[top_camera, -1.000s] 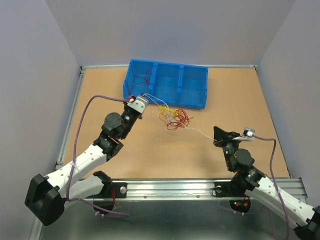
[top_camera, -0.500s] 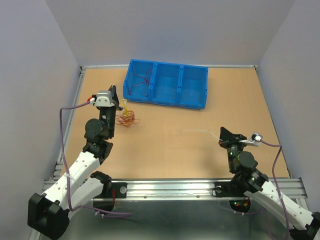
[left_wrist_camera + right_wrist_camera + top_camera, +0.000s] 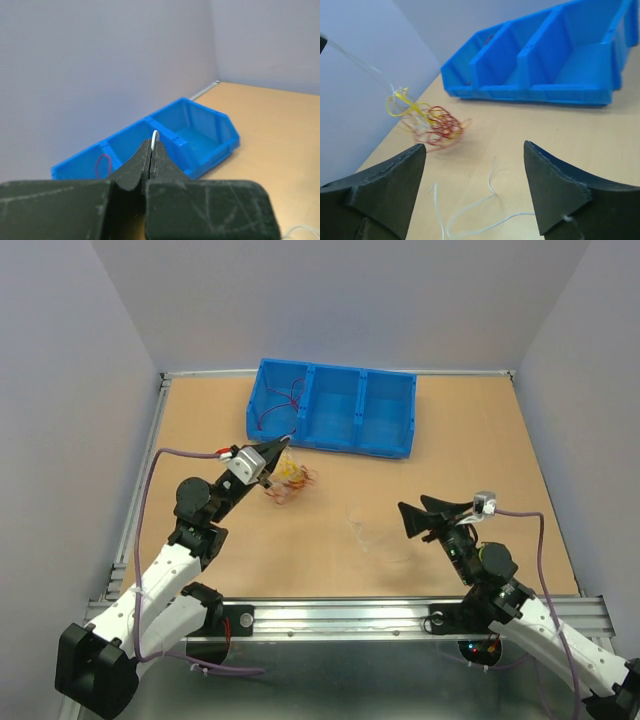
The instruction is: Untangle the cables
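Next, my left gripper lets go of the white wire in the middle compartment of the blue bin (image 3: 332, 420) (image 3: 134, 145), next to the red cable's compartment.
A clump of red and yellow cables (image 3: 288, 483) hangs just above the table below my left gripper (image 3: 282, 445), which is shut on a white wire of the clump. The left wrist view shows the wire's white loop (image 3: 155, 136) sticking out between the closed jaws of that gripper (image 3: 151, 148). My right gripper (image 3: 415, 512) is open, low over the table, with nothing between its fingers. A loose white cable (image 3: 362, 531) lies on the table in front of it. In the right wrist view the white cable (image 3: 470, 212) lies between the jaws of that open gripper (image 3: 472, 150), and the clump (image 3: 437, 127) is beyond.
A blue three-compartment bin (image 3: 385, 427) stands at the back of the table. Its left compartment holds a red cable (image 3: 275, 412). The bin (image 3: 200, 135) fills the middle of the left wrist view. Grey walls enclose the table on three sides.
My right gripper has opened and the white cable it held now lies on the table. My left gripper has swung right, toward the middle, carrying the clump.
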Controlling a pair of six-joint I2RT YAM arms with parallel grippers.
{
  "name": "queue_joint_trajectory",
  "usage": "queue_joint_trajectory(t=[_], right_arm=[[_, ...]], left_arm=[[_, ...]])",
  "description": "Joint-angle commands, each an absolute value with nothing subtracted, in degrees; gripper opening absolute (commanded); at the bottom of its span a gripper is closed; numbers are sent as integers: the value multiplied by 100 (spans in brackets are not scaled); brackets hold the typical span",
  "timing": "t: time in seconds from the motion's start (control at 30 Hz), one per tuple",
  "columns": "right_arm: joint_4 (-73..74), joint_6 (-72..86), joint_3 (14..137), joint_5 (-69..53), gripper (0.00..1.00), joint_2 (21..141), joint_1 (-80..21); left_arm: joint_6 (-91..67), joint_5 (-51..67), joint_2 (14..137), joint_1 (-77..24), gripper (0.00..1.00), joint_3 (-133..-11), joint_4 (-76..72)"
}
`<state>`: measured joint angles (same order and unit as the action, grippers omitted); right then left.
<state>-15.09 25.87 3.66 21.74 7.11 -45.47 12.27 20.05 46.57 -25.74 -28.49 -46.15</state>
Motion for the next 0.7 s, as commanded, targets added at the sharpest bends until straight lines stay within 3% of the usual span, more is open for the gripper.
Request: queue_joint_trajectory(t=[0.0, 0.1, 0.2, 0.3, 0.67], right_arm=[[-2478, 2171, -9, 950, 86, 1220, -4588], [-2890, 2092, -18, 739, 96, 2027, -4588], [-3208, 1995, 149, 352, 98, 2487, -4579], [-4459, 1864, -86, -604, 100, 3048, -4579], [-5757, 1486, 316, -1467, 100, 4868, -4597]], left_arm=[[1450, 3277, 4597, -2672, 0, -3024, -4738], [1616, 3699, 4632, -2803, 0, -3085, -4580], [1836, 3894, 4711, -3023, 0, -3120, -4369], [2134, 4069, 4807, -3312, 0, -3190, -4061], [2812, 3744, 5132, -4043, 0, -3419, -3305]])
